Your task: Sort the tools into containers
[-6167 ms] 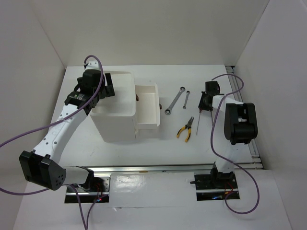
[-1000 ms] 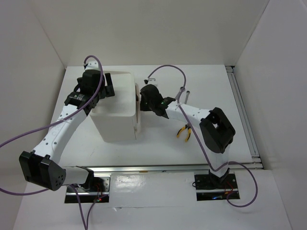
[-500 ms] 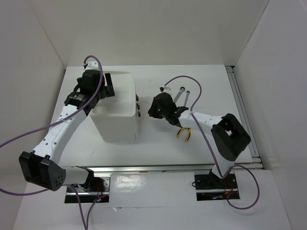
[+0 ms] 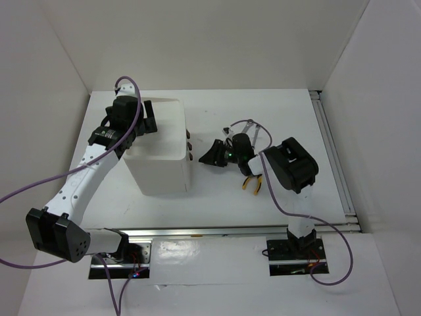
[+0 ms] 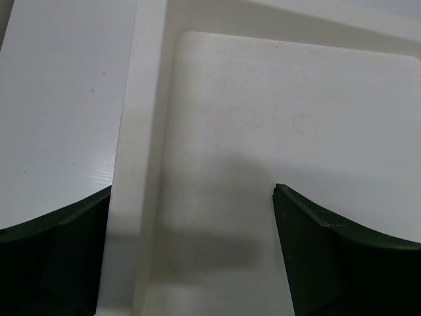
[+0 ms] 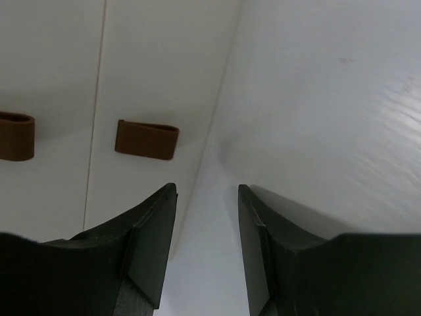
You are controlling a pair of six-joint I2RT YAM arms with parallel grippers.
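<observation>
The bottom drawer's brown knob sits outside the gap of my right gripper's fingers, so I should move over, grip the knob (image 4: 191, 157) and pull the drawer open.
The white plastic box (image 4: 161, 158) stands left of centre with its drawers shut; three dark brown knobs (image 4: 189, 149) show on its right face. My left gripper (image 4: 141, 123) straddles the rim of the recessed top tray (image 5: 283, 99), open and empty, fingers wide apart (image 5: 191, 197), one outside and one inside. My right gripper (image 4: 204, 159) is open and empty just right of the box, facing the knobs (image 6: 147, 139) with a gap between them (image 6: 205, 197). The yellow-handled pliers (image 4: 253, 183) lie under my right arm. The silver wrench (image 4: 248, 124) is partly hidden behind that arm. The green-handled screwdrivers are out of view.
My right arm folds back on itself over the table's middle right, its purple cable (image 4: 289, 210) looping to the base. A metal rail (image 4: 332, 151) runs along the right edge. White walls enclose the table.
The drawer that stood open 6 s ago is now shut. My right gripper, at the box front a second ago, has drawn back to the right. The left arm has not moved.
</observation>
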